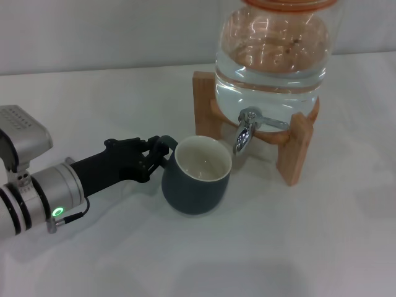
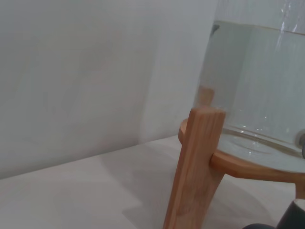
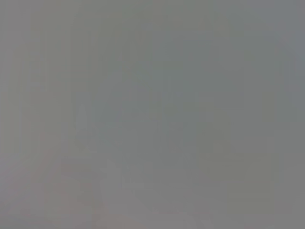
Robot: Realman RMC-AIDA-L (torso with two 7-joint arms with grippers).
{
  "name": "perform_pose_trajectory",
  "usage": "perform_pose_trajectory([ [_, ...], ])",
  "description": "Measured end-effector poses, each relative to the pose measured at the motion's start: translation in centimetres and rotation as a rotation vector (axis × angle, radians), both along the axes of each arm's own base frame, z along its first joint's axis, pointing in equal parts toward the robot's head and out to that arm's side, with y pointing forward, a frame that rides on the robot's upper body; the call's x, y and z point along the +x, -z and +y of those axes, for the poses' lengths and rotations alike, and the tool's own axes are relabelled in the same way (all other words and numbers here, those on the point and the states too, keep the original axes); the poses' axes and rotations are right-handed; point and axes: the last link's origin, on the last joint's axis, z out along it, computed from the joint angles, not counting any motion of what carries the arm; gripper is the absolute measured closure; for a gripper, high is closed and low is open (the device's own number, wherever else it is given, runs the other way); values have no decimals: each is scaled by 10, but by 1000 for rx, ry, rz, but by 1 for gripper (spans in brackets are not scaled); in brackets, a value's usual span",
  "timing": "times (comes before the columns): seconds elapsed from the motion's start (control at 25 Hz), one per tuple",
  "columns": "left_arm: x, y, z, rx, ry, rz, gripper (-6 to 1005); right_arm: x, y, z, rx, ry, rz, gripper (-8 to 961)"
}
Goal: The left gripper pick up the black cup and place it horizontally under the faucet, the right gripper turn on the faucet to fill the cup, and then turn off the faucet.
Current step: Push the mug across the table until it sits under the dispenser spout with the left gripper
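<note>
I will let go with my left gripper, and then the black cup will rest on the table (image 1: 233,211) below the faucet's spout, in front of the stand.
The black cup (image 1: 197,180) is held slightly tilted just above the white table, cream-white inside, its rim just left of and below the faucet's spout. The faucet (image 1: 246,131) is a small chrome tap with a thin lever, set in the clear glass water jar (image 1: 272,55). My left gripper (image 1: 158,153) reaches in from the left and is shut on the cup's handle at the cup's left side. In the left wrist view a sliver of the cup (image 2: 291,217) shows beside the jar's stand. The right gripper is out of view; the right wrist view shows only plain grey.
The jar rests on a wooden stand (image 1: 291,148) with legs on the table, also seen close in the left wrist view (image 2: 195,167). A white wall (image 1: 93,31) rises behind the table.
</note>
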Motion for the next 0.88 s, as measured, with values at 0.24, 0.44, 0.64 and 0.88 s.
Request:
perform_pose_trajectory([
  [0.24,11,9,2,-24,25,8,821,-1,2,0,-4,-5,3,163],
  [0.44,21,21,3,-36,43,31,823,-2,3,0,-11,-15,2,163],
  [0.64,28,21,8,-20,52,19,825,-3,5,1,-18,-20,1,164],
  [0.88,34,25,9,-37,69,27,827,-5,6,1,-19,-31,1,164],
])
